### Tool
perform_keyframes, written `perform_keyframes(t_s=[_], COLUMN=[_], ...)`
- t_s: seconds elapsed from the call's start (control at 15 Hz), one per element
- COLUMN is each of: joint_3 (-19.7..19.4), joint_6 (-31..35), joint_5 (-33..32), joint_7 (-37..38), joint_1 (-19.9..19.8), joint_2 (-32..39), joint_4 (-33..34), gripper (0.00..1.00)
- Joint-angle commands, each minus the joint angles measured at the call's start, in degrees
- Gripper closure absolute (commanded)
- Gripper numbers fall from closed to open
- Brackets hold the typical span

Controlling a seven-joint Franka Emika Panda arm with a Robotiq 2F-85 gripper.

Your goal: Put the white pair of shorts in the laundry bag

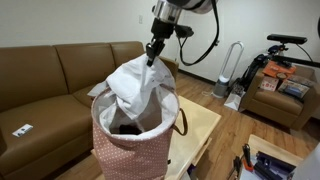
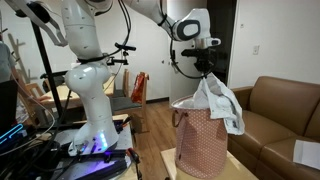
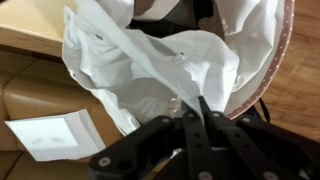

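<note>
The robot's gripper needs to let go of the white shorts over the dark stuff inside the white lining (image 1: 128, 124) (image 3: 178, 18) of the laundry bag.
The white shorts (image 1: 138, 82) hang from my gripper (image 1: 153, 55) and drape over the rim of the laundry bag (image 1: 135, 145), a pink dotted basket with a white lining. In an exterior view the shorts (image 2: 218, 100) dangle from the gripper (image 2: 206, 68) above the bag (image 2: 202, 145), partly outside its rim. In the wrist view the jaws (image 3: 190, 108) are shut on the white cloth (image 3: 150, 65), with the bag's rim (image 3: 281, 50) at the right.
The bag stands on a light wooden table (image 1: 200, 125). A brown sofa (image 1: 45, 80) lies behind with a paper (image 1: 22, 129) on its seat. A chair with clutter (image 1: 280, 90) and a bladeless fan (image 1: 232, 75) stand further off.
</note>
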Motion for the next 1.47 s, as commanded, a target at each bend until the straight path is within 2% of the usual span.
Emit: perform_keyframes(t_s=[0.0,0.2,0.47,1.4], joint_3=[-9.0,-13.6,-16.5,-17.1], joint_6=[-14.1,-20.4,-23.4,-30.3], joint_5=[-1.0,-1.2,-0.2,0.5], joint_7=[-3.8,-5.2,-6.2,-8.5], joint_1=[6.1,8.8,10.9,15.1], joint_2=[-4.1,-5.0,-4.7,-4.6], joint_4=[8.2,14.6,21.2,39.1], gripper=[0.99,0.99,0.99,0.99])
